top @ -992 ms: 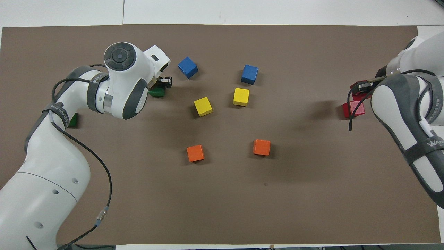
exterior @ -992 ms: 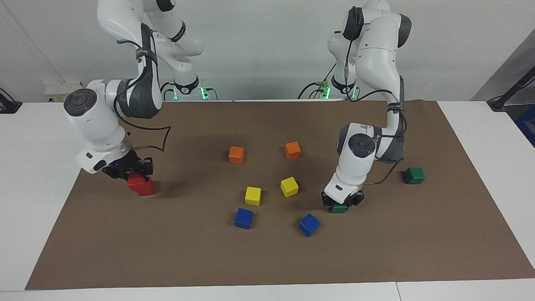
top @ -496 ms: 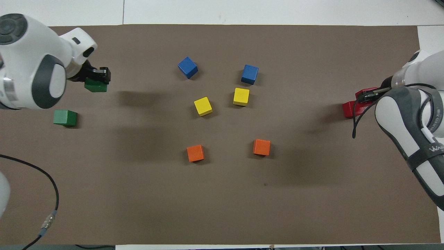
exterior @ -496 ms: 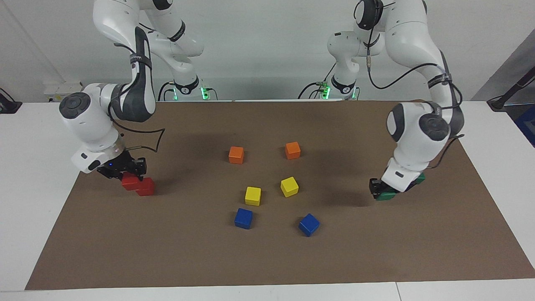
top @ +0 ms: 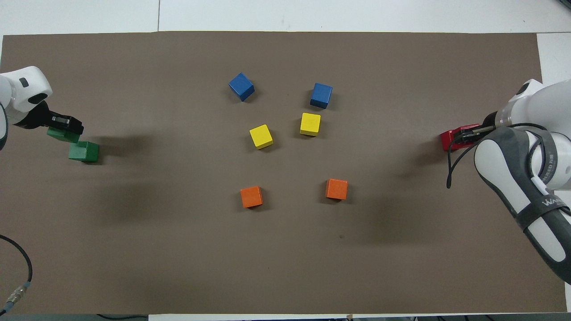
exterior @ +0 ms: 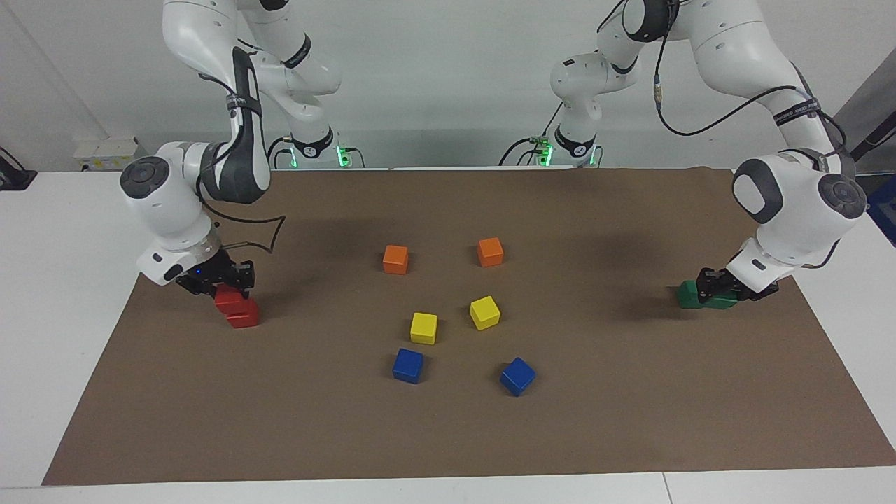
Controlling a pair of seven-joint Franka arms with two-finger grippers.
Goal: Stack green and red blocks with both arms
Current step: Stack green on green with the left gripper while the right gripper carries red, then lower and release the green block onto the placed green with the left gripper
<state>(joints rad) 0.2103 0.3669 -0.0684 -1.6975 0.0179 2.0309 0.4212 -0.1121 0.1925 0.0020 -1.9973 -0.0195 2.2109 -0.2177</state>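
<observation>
Next, the left gripper releases its green block atop the second green block (top: 78,147) on the brown mat.
My right gripper (exterior: 222,288) is shut on a red block (exterior: 227,302) and holds it on or just above the second red block (exterior: 244,320), a little off-centre. In the overhead view the two show as one red patch (top: 448,140) under the right gripper (top: 466,133). My left gripper (exterior: 721,288) is shut on a green block (exterior: 725,302) and holds it low, right beside the second green block (exterior: 689,294) on the mat. Overhead, the held green block (top: 62,134) under the left gripper (top: 65,126) sits just off a corner of the resting green block (top: 84,151).
On the middle of the brown mat (exterior: 630,420) lie two orange cubes (exterior: 395,259) (exterior: 490,251), two yellow cubes (exterior: 423,327) (exterior: 484,312) and two blue cubes (exterior: 408,365) (exterior: 517,376). Both green blocks lie near the mat's edge at the left arm's end.
My left gripper has carried the green block from near a blue cube to the resting green block at the left arm's end. My right gripper has shifted its red block over the other red block.
</observation>
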